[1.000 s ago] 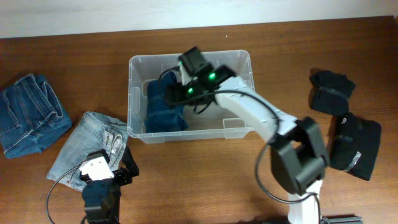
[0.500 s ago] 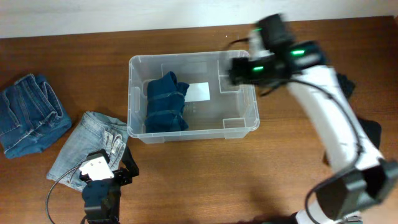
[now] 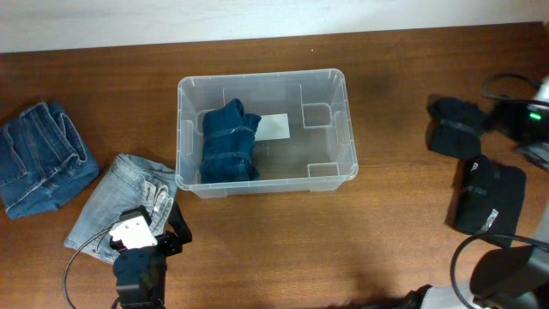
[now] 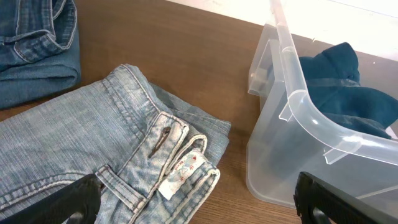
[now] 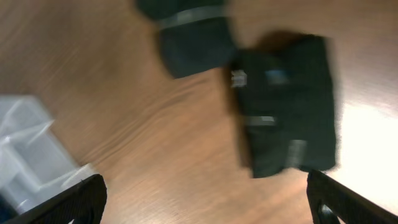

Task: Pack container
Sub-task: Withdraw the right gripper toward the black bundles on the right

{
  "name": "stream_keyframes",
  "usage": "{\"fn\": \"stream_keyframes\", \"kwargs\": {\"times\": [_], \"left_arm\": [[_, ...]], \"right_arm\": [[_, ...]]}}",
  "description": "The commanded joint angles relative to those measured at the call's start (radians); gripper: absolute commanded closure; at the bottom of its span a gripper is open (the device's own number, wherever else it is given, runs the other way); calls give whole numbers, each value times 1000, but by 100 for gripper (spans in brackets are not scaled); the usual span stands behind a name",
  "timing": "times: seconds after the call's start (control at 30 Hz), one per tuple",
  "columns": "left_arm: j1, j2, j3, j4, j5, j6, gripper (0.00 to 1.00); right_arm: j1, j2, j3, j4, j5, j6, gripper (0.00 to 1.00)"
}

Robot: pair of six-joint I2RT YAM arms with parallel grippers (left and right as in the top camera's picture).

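The robot's right gripper will move next to the middle of the larger black garment (image 3: 495, 199) (image 5: 287, 111), beside the small black garment, and close there.
The clear plastic container (image 3: 343, 129) stands mid-table with a folded dark blue garment (image 3: 230, 142) in its left half and a white label (image 3: 274, 127) on its base. My left gripper (image 3: 156, 225) is open and empty, low over the light blue jeans (image 3: 116, 202); in the left wrist view (image 4: 199, 211) its jaws straddle the jeans (image 4: 112, 149), with the container (image 4: 292, 106) to the right. My right gripper (image 5: 208, 205) is open and empty above bare table, near two black garments (image 5: 289, 106). Its arm (image 3: 525, 120) shows at the overhead view's right edge.
A folded mid-blue pair of jeans (image 3: 39, 159) lies at the far left. Two black garments lie at the right, one small (image 3: 456, 127) and one larger (image 3: 489, 197). The container's corner (image 5: 31, 149) shows at the left of the right wrist view.
My right arm has lifted out of the container and swung to the far right, leaving the dark blue garment inside. The left arm has not moved.
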Motion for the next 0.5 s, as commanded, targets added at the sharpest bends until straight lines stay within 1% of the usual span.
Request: {"fn": "stream_keyframes", "kwargs": {"times": [0.0, 0.13, 0.2, 0.33, 0.47], "left_arm": [[3, -8, -14, 3, 17, -2, 0], [3, -8, -14, 3, 17, -2, 0], [3, -8, -14, 3, 17, -2, 0], [3, -8, -14, 3, 17, -2, 1], [3, -8, -14, 3, 17, -2, 0]], "right_arm": [[-123, -12, 6, -6, 10, -31, 5], [-238, -11, -26, 6, 8, -30, 5], [-269, -10, -44, 30, 9, -30, 5], [-298, 2, -89, 87, 10, -51, 6], [-303, 43, -110, 106, 68, -74, 6]]}}
